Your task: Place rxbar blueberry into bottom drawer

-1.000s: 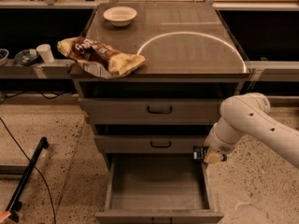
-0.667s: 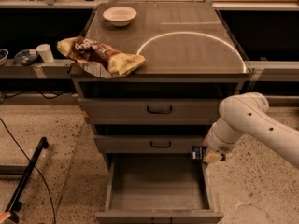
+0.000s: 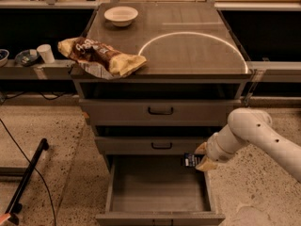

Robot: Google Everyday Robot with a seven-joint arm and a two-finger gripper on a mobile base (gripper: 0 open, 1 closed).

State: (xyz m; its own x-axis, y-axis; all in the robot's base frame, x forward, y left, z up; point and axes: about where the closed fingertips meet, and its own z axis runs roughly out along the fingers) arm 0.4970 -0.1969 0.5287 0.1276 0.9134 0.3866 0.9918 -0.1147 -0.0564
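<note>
The robot's gripper will release the rxbar blueberry near the middle of the bottom drawer's grey bottom (image 3: pixel 166 185). The bar still hangs high above that drawer, off to one side.
My gripper (image 3: pixel 196 158) is at the end of the white arm, on the right side of the cabinet. It is shut on the rxbar blueberry (image 3: pixel 190 160), a small dark navy bar with pale print. The bar hangs above the right side of the bottom drawer (image 3: pixel 155 188). That drawer is pulled open and shows a plain grey floor with nothing on it.
Two shallower drawers with black handles, the top one (image 3: pixel 160 110) and the middle one (image 3: pixel 161 145), are closed above it. A brown-and-yellow chip bag (image 3: pixel 101 55) and a white bowl (image 3: pixel 121 15) sit on the cabinet top. A black pole (image 3: pixel 28 175) lies on the floor at left.
The gripper with the bar has shifted a little to the left, toward the open drawer's middle. Nothing else has moved.
</note>
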